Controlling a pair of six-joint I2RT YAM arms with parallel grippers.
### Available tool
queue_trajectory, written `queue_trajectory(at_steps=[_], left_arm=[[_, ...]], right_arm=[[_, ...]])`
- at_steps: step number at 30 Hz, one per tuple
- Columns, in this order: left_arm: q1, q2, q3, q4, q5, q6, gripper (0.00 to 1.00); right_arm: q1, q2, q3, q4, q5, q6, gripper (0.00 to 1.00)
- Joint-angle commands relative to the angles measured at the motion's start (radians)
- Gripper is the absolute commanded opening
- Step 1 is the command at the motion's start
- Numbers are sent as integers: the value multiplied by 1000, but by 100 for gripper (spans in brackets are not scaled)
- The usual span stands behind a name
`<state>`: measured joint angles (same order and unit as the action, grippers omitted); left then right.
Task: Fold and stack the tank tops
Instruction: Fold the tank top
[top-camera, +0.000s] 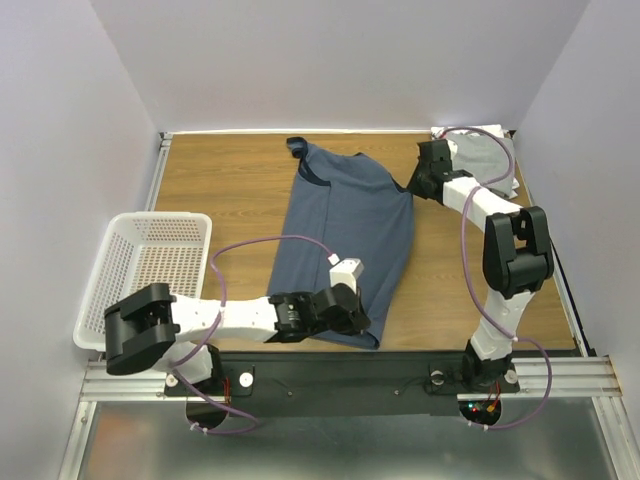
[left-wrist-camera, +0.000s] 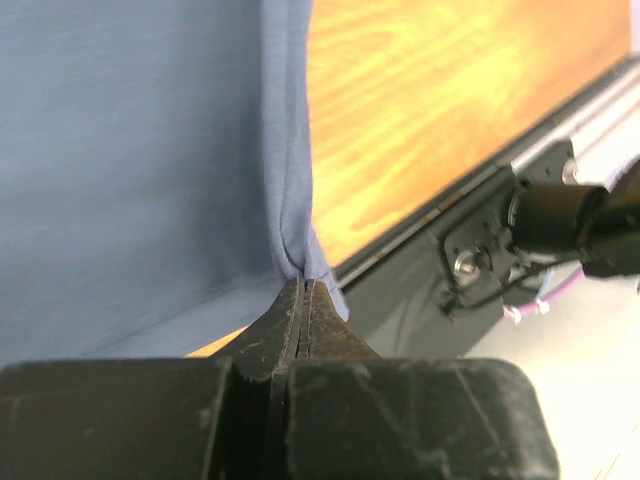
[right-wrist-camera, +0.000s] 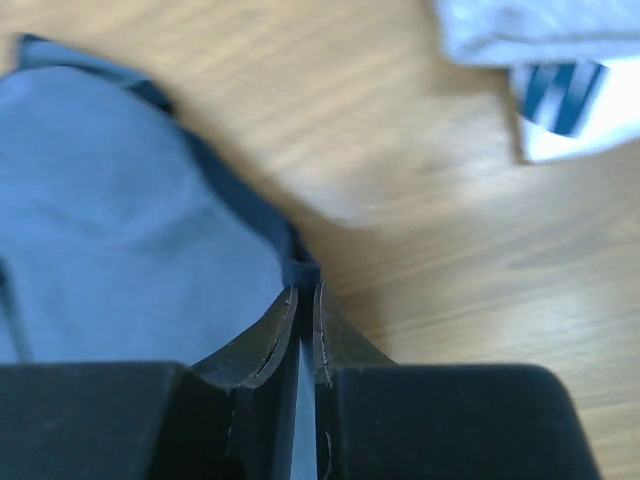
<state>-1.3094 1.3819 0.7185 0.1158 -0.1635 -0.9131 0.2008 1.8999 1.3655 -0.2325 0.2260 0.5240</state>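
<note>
I will use my right gripper to release the navy trim on the tank top's middle (top-camera: 334, 186) (right-wrist-camera: 24, 288), next to the inner end of the folded armhole.
A slate-blue tank top (top-camera: 345, 220) with navy trim lies mostly flat on the wooden table, neck toward the far side. My left gripper (top-camera: 360, 325) is at its near hem, shut on a bunched corner of the blue cloth (left-wrist-camera: 290, 200); in the left wrist view the left gripper (left-wrist-camera: 304, 282) has its jaws pressed together. My right gripper (top-camera: 410, 185) is at the top's far right edge. In the right wrist view, the right gripper (right-wrist-camera: 302, 290) is shut on the navy trim (right-wrist-camera: 300, 268) of the tank top (right-wrist-camera: 110, 220). More light grey and white tank tops (top-camera: 485, 155) lie piled at the back right.
A white mesh basket (top-camera: 150, 265) stands at the left edge of the table. The grey and white pile (right-wrist-camera: 540, 30) lies just beyond the right gripper. A black rail (left-wrist-camera: 420, 240) runs along the table's near edge. White walls close in three sides.
</note>
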Motion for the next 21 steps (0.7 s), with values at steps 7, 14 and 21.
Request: queue_trajectory(at_steps=[7, 14, 21], left_arm=[[71, -208, -166, -77, -102, -158, 0], [104, -285, -209, -244, -154, -271, 0], [119, -282, -226, -349, -186, -363, 0]], right_arm=[[123, 129, 259, -36, -25, 68, 0], [201, 263, 426, -41, -40, 100, 0], [250, 372, 561, -41, -53, 114, 0]])
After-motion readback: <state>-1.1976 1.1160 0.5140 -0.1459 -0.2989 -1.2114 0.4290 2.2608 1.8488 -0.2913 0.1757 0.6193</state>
